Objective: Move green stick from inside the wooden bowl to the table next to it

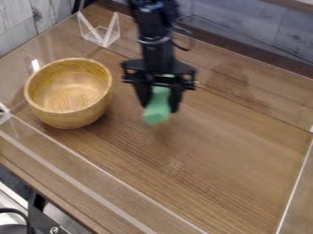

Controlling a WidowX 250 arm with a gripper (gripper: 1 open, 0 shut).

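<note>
The robot's gripper will release the green stick on the brown table (pixel 174 122) just below it, a short gap from the wooden bowl.
The green stick (pixel 159 105) hangs in my gripper (pixel 158 94), whose black fingers are shut on its upper part. Its lower end is just above the brown table (pixel 208 155), or touching it; I cannot tell which. The gripper points straight down. The wooden bowl (pixel 70 91) stands to the left of the stick, a short gap away, and its inside is empty.
A clear plastic wall (pixel 73 164) borders the table along the front and left. A clear plastic stand (pixel 98 29) sits at the back left, behind the bowl. The arm's black column (pixel 153 27) rises above the gripper.
</note>
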